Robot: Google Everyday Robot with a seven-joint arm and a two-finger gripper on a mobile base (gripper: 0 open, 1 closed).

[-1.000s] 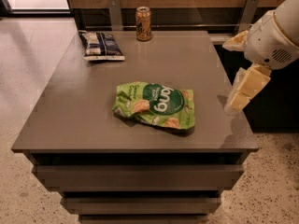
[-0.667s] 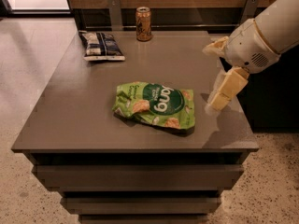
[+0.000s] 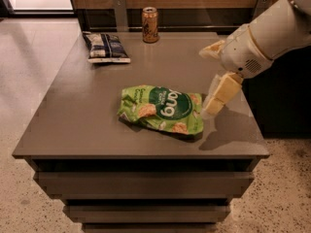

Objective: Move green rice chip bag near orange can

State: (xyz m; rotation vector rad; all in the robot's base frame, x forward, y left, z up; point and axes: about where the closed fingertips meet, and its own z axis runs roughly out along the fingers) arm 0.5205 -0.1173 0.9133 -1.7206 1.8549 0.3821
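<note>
My gripper closes next on the end (image 3: 188,109) of the green rice chip bag by its white letters, the end closest to the open fingers.
The green rice chip bag (image 3: 163,109) lies flat on the grey table (image 3: 82,110), a little front of the middle. The orange can (image 3: 150,25) stands upright at the table's far edge, well behind the bag. My gripper (image 3: 206,81) is open and empty. It hangs over the table just right of the bag's right end, with one cream finger (image 3: 221,93) reaching down beside the bag and the other (image 3: 211,50) farther back. The fingers do not hold the bag.
A dark blue-and-white bag (image 3: 106,47) lies at the far left of the table, left of the can. A wooden wall with metal brackets runs behind the table. The table's right edge is under my arm. Speckled floor surrounds the table.
My arm and gripper have moved left from beyond the table's right edge to just beside the green bag's right end. The bag and the can have not moved.
</note>
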